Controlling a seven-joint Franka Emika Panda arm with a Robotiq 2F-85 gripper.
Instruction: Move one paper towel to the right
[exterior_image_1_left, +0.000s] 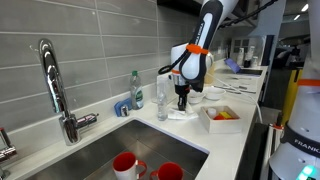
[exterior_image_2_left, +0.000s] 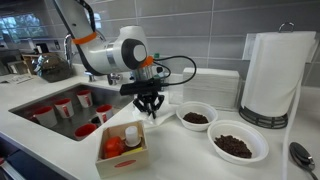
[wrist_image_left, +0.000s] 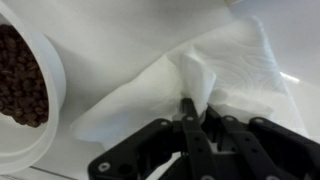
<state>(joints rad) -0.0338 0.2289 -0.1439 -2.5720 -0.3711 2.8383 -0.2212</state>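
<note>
My gripper needs to set the paper towel down on the white counter (exterior_image_1_left: 227, 98) just behind the small box.
The paper towel (wrist_image_left: 190, 75) is a thin white crumpled sheet on the white counter. In the wrist view my gripper (wrist_image_left: 196, 105) is shut on a pinched fold of it, which rises between the fingertips. In both exterior views the gripper (exterior_image_2_left: 150, 108) (exterior_image_1_left: 182, 100) hangs straight down over the counter beside the sink, with the white sheet (exterior_image_1_left: 183, 113) under it. The sheet is hard to tell from the counter in an exterior view (exterior_image_2_left: 160, 120).
A white bowl of brown bits (wrist_image_left: 25, 85) (exterior_image_2_left: 196, 117) lies next to the towel, another bowl (exterior_image_2_left: 238, 144) beyond. A tall paper roll (exterior_image_2_left: 275, 75), a small box with bottle (exterior_image_2_left: 125, 145), the sink with red cups (exterior_image_2_left: 65, 108), a faucet (exterior_image_1_left: 55, 85) and a soap bottle (exterior_image_1_left: 136, 90) stand nearby.
</note>
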